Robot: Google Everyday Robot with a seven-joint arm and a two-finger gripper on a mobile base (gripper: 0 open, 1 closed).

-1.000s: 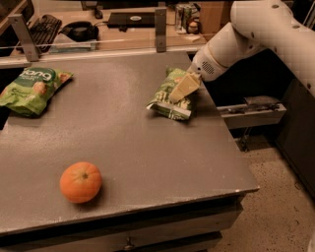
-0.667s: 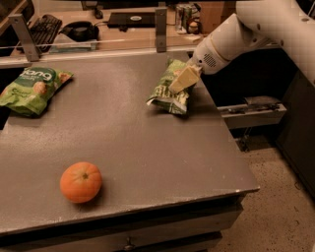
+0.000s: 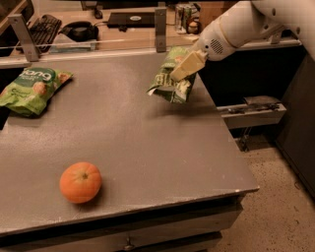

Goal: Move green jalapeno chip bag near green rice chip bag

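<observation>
Next, I set the green jalapeno chip bag free from my gripper against the green rice chip bag's edge (image 3: 78, 85) that faces the middle of the table.
The green jalapeno chip bag (image 3: 170, 78), dark olive with white block lettering, hangs lifted off the grey table (image 3: 138, 142) at its far right side. My gripper (image 3: 183, 70) is shut on the bag's upper part and holds it in the air, with the white arm reaching in from the upper right. The green rice chip bag (image 3: 32, 88), bright light green with rounded white lettering, lies flat at the table's far left edge, well apart from the held bag.
An orange (image 3: 80, 182) sits on the table near the front left. Behind the table a desk holds a keyboard (image 3: 42, 27), a dark headset (image 3: 78, 30) and cans (image 3: 186, 12). A metal rail (image 3: 251, 110) juts out right of the table.
My gripper has lifted the jalapeno bag off the table surface and raised it; it now hangs clear of the table. The rice bag and orange have not moved.
</observation>
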